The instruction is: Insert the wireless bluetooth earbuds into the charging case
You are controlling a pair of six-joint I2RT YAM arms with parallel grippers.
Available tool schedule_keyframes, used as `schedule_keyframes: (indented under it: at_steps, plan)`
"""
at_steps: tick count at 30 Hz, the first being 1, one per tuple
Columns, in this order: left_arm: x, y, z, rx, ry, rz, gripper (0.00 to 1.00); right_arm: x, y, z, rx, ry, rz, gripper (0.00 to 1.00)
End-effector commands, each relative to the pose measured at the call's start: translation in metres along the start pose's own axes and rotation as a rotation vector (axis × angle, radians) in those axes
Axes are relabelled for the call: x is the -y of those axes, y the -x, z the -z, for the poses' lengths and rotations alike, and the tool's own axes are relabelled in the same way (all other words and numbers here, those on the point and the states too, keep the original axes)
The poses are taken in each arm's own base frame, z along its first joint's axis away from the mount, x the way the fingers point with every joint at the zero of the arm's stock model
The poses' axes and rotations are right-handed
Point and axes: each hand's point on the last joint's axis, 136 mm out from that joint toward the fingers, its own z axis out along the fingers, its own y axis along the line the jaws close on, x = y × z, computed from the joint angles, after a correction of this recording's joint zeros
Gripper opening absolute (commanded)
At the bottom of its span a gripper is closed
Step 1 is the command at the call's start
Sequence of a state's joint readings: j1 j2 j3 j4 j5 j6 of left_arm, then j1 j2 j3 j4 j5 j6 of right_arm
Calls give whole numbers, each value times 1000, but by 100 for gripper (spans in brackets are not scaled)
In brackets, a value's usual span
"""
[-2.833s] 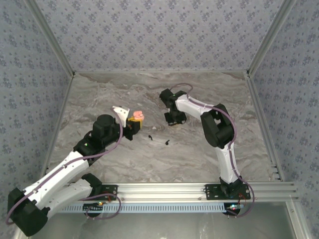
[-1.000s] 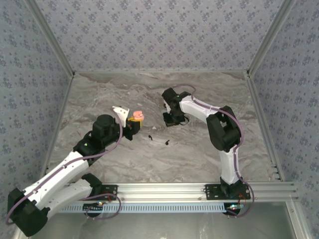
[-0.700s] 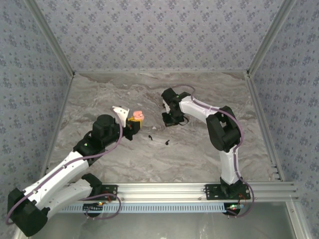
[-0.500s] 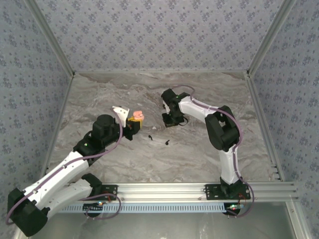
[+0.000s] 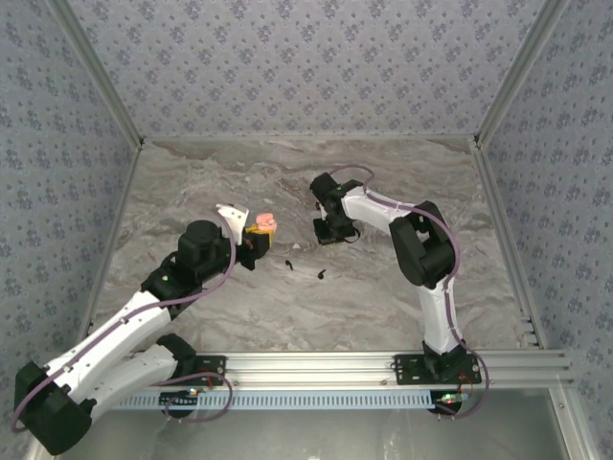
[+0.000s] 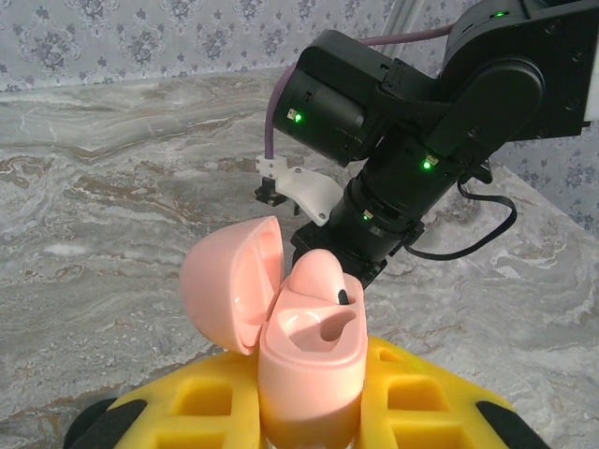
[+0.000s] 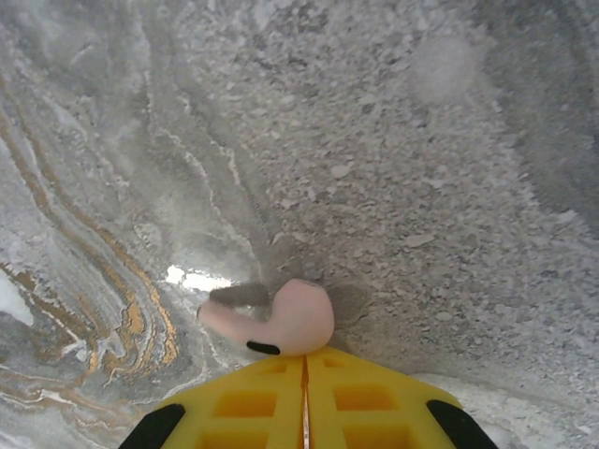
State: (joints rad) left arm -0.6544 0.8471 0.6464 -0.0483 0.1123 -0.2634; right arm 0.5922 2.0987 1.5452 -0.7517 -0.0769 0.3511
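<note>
The second earbud lies crosswise before my closed right fingers, so next I open, take the earbud by its head (image 7: 303, 315) and turn its stem toward the gripper.
My left gripper (image 6: 309, 416) is shut on the pink charging case (image 6: 309, 360), which it holds upright with the lid (image 6: 225, 290) swung open to the left. One pale pink earbud (image 6: 316, 273) sits in the far slot, and the near slot (image 6: 329, 325) is empty. My right gripper (image 7: 304, 363) is shut, with a second pale pink earbud (image 7: 281, 318) lying loose on the marble at its very tips. In the top view this gripper (image 5: 326, 233) hangs right of the case (image 5: 265, 222). Two black earbuds (image 5: 286, 264) (image 5: 321, 276) lie on the table in front of them.
The right arm's black wrist (image 6: 402, 140) fills the space just behind the case. The marble table (image 5: 287, 316) is walled by patterned panels (image 5: 86, 172) on three sides. An aluminium rail (image 5: 326, 364) runs along the near edge.
The right wrist has edged slightly left towards the case over the last seconds. The left arm and the case have stayed still.
</note>
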Motion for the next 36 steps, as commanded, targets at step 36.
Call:
schedule_keyframes:
  at_steps: [36]
  plan:
    - [8, 24, 4, 67, -24, 2, 20, -5, 27, 35, 87, 29, -202, 48]
